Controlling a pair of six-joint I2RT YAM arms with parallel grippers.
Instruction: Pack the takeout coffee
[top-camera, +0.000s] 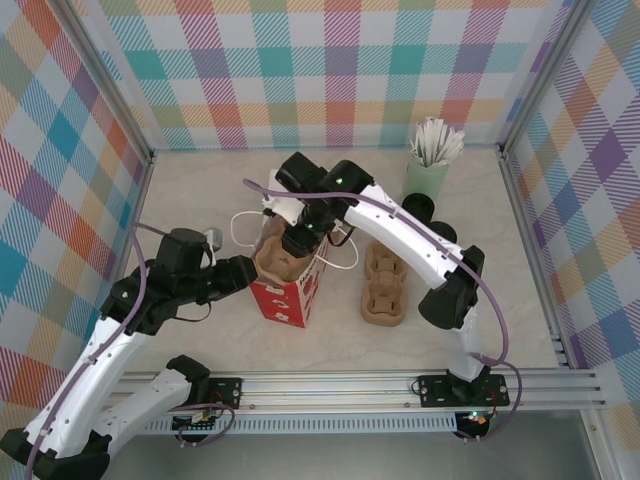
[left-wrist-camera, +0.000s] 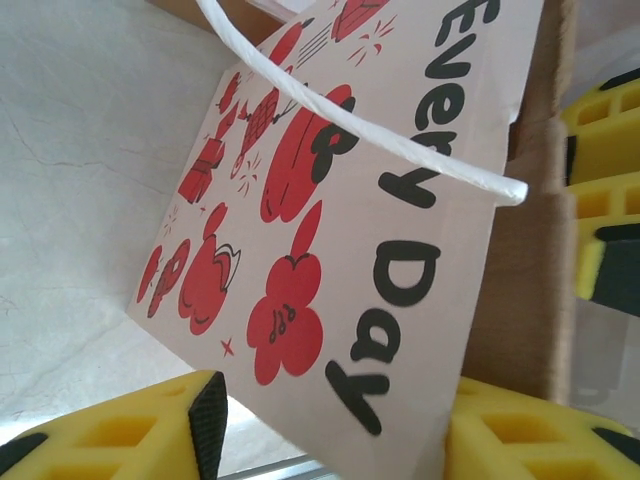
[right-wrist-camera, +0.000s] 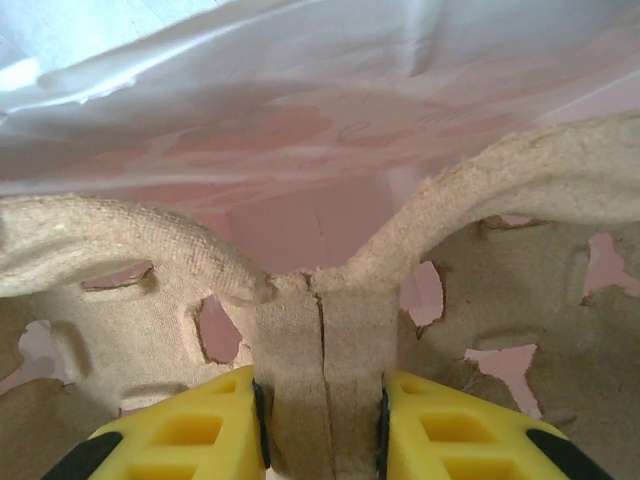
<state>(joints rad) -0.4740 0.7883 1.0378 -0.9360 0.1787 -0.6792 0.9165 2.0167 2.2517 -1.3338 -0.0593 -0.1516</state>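
Note:
The carrier sits tight in the bag's opening and the left gripper is at the bag's corner, so the robot should take the bag's rim (left-wrist-camera: 500, 222) beside the cord with that gripper.
The takeout coffee is at the right, two black-lidded cups partly behind my right arm. A white paper bag with red prints (top-camera: 285, 295) stands at the table's middle. My right gripper (top-camera: 300, 240) reaches into its mouth from behind. In the right wrist view that gripper (right-wrist-camera: 320, 410) is shut on the central rib of a brown pulp cup carrier (right-wrist-camera: 320, 330), with the bag's pink inside (right-wrist-camera: 300, 130) behind it. My left gripper (top-camera: 250, 272) is at the bag's left side. In the left wrist view it (left-wrist-camera: 335, 420) straddles the bag's printed wall (left-wrist-camera: 330, 200) with a gap at one pad, so it is open.
A second pulp carrier (top-camera: 385, 285) lies on the table right of the bag. A pale green tumbler of white sticks (top-camera: 428, 175) stands at the back right. The bag's white cord handle (left-wrist-camera: 350, 125) loops over its side. Checked walls enclose the table.

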